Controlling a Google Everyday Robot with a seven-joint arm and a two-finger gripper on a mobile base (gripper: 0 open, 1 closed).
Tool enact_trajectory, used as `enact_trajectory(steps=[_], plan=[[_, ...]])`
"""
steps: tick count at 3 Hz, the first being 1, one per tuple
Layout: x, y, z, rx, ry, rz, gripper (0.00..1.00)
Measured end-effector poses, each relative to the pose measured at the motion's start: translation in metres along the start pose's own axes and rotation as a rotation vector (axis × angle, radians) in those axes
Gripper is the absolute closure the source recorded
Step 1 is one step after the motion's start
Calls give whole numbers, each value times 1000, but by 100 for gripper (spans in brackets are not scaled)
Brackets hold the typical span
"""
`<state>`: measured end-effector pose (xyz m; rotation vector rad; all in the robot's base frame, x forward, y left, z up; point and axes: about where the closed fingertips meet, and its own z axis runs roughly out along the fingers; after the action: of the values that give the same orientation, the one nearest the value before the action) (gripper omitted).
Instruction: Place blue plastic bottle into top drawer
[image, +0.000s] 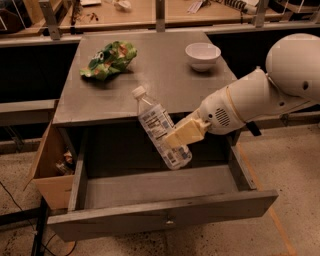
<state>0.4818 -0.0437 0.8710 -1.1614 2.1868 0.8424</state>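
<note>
Next, my gripper puts the plastic bottle down on the drawer's bottom behind the metal knob (165, 165), toward the cabinet.
The plastic bottle (159, 127) is clear with a white cap and a pale printed label. It hangs tilted, cap up and to the left, over the open top drawer (160, 187). My gripper (181, 135) is shut on the bottle's lower half, its tan fingers (185, 133) wrapped across the label. The white arm reaches in from the right. The drawer is pulled out wide, dark grey, with a small metal knob (170, 220) at front centre. Its inside shows nothing in it.
On the grey cabinet top (150, 70) lie a green chip bag (109, 59) at the back left and a white bowl (202, 54) at the back right. A brown cardboard box (50, 165) stands left of the drawer. A wooden bench runs behind.
</note>
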Motion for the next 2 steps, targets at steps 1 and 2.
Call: enact_trajectory(steps=[1,2], plan=[[3,-1,0,6,14,-11,100],[9,-2,9,-7,55,-79,100]])
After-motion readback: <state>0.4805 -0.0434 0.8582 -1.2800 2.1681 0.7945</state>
